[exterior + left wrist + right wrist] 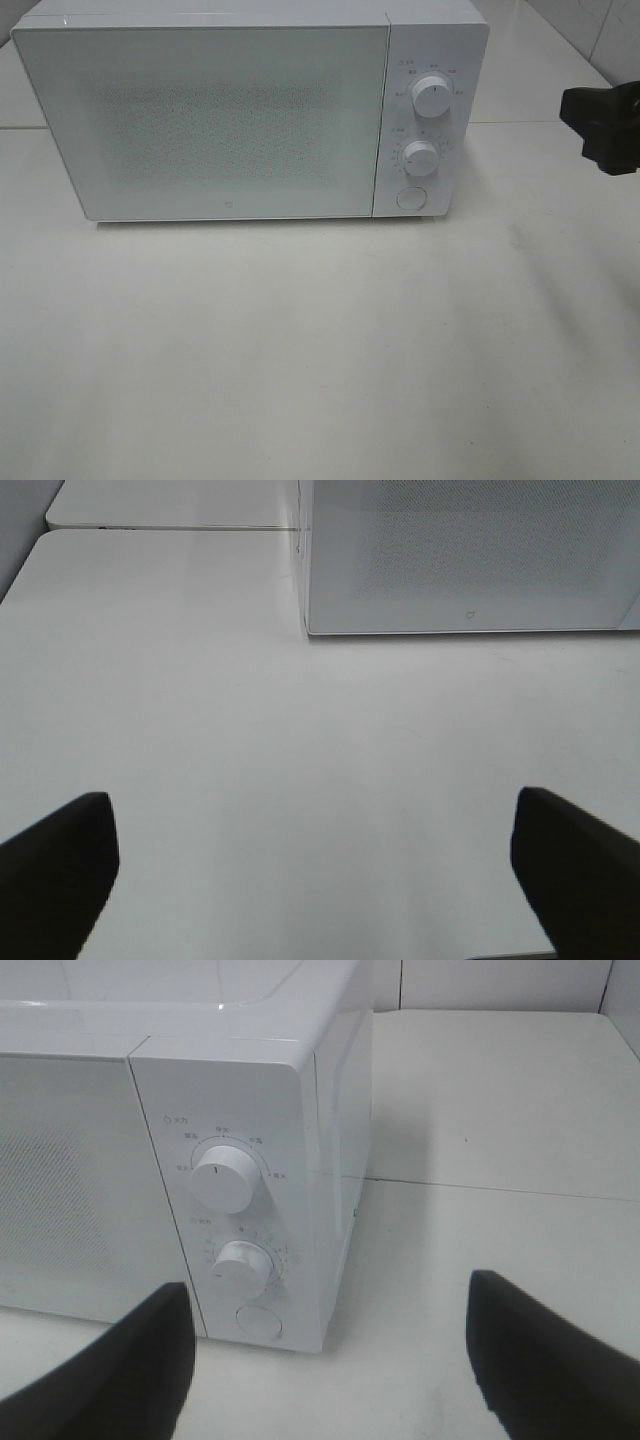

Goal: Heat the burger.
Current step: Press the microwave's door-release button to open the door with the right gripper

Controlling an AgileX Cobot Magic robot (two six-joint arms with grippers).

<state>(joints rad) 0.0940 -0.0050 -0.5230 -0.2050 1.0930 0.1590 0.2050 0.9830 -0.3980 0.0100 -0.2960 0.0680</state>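
Note:
The robot's right gripper will next close its empty fingers together on the way to the microwave's round button (411, 198) (259, 1322), below the lower knob.
The burger is out of view. A white microwave (220, 120) stands at the back of the white table (320, 350) with its door shut. My left gripper (312, 820) is open over bare table in front of the microwave's (470, 560) lower left corner, with nothing between its fingers. My right gripper (328, 1295) is also open and empty, facing the microwave's control panel (240, 1210) from the right. Only the black end of the right arm (605, 125) shows in the exterior view, at the right edge.
The control panel carries an upper knob (432, 97), a lower knob (421, 158) and a round button (410, 198). A seam between two tabletops (500, 1185) runs behind the microwave's right side. A tiled wall (600, 30) rises at the back right.

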